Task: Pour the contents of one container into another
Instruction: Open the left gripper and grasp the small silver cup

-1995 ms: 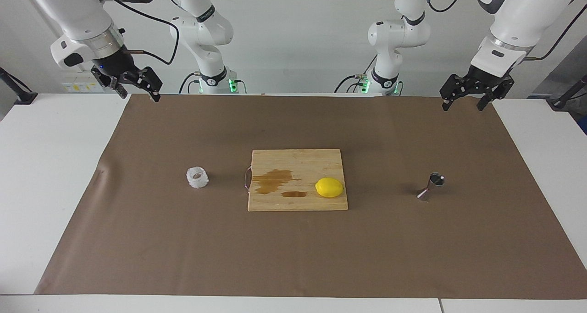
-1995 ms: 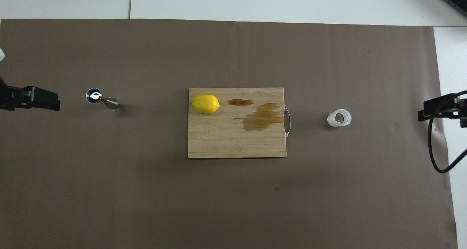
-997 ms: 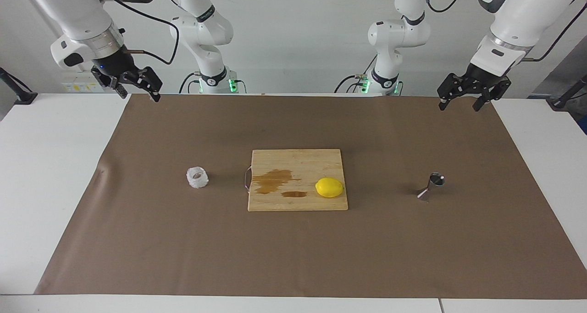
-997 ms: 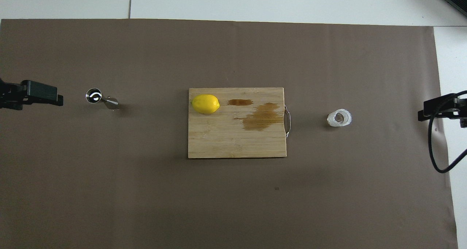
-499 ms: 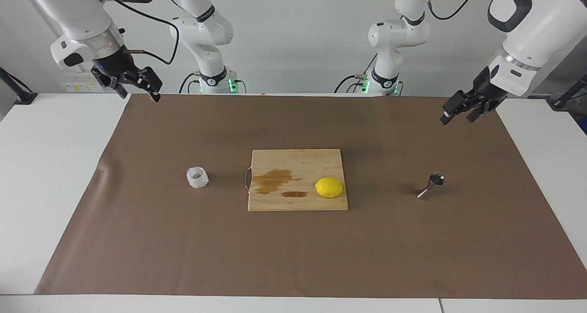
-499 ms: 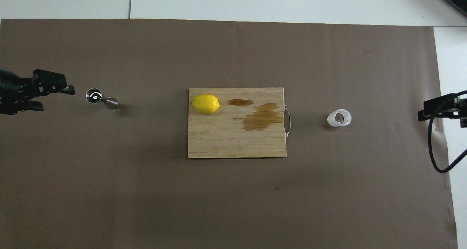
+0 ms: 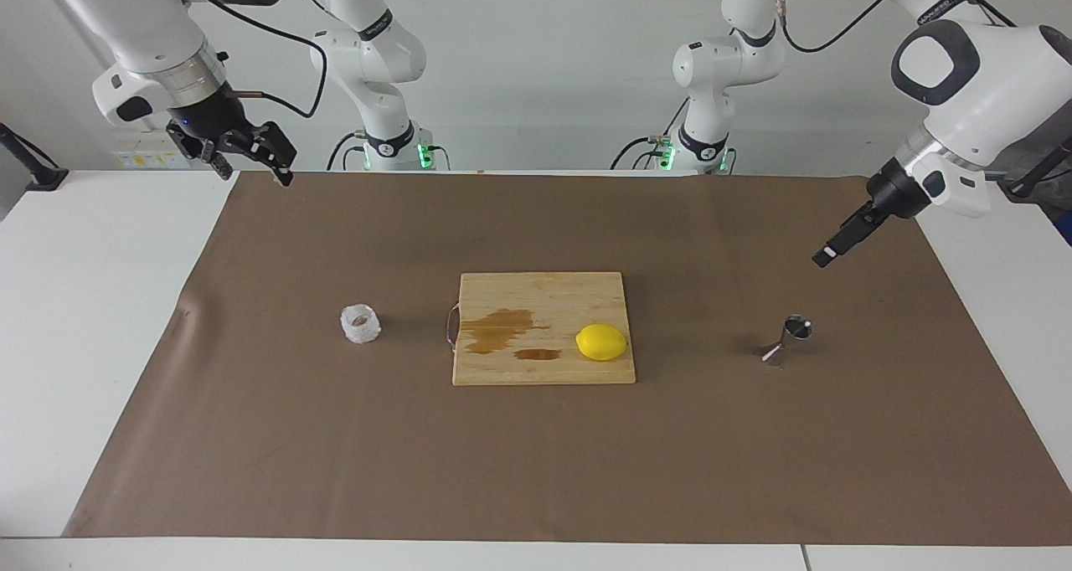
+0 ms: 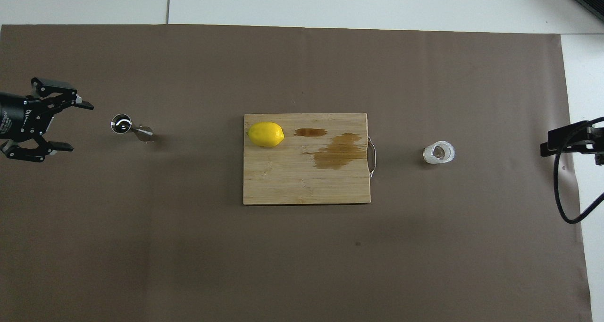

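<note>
The steel hourglass jigger should next be gripped by my left gripper around the narrow middle (image 8: 134, 129), just below its upper cup.
The small crinkled clear-whitish cup (image 7: 360, 324) (image 8: 439, 153) stands on the brown mat toward the right arm's end. The steel hourglass jigger (image 7: 789, 338) (image 8: 130, 126) stands upright toward the left arm's end. My left gripper (image 7: 827, 254) (image 8: 74, 126) hangs open over the mat beside the jigger, its fingers pointing at it from the table's end, apart from it and holding nothing. My right gripper (image 7: 255, 172) (image 8: 549, 147) waits open and raised over the mat's edge at its own end, well away from the cup.
A wooden cutting board (image 7: 544, 368) (image 8: 292, 185) lies in the middle between cup and jigger, with a yellow lemon (image 7: 601, 342) (image 8: 265, 134) and brown wet stains (image 7: 502, 330) on it. The brown mat (image 7: 536, 470) covers most of the white table.
My left gripper has come down, turned its fingers sideways and moved over the mat toward the jigger. The right arm, cup, jigger and lemon have not moved.
</note>
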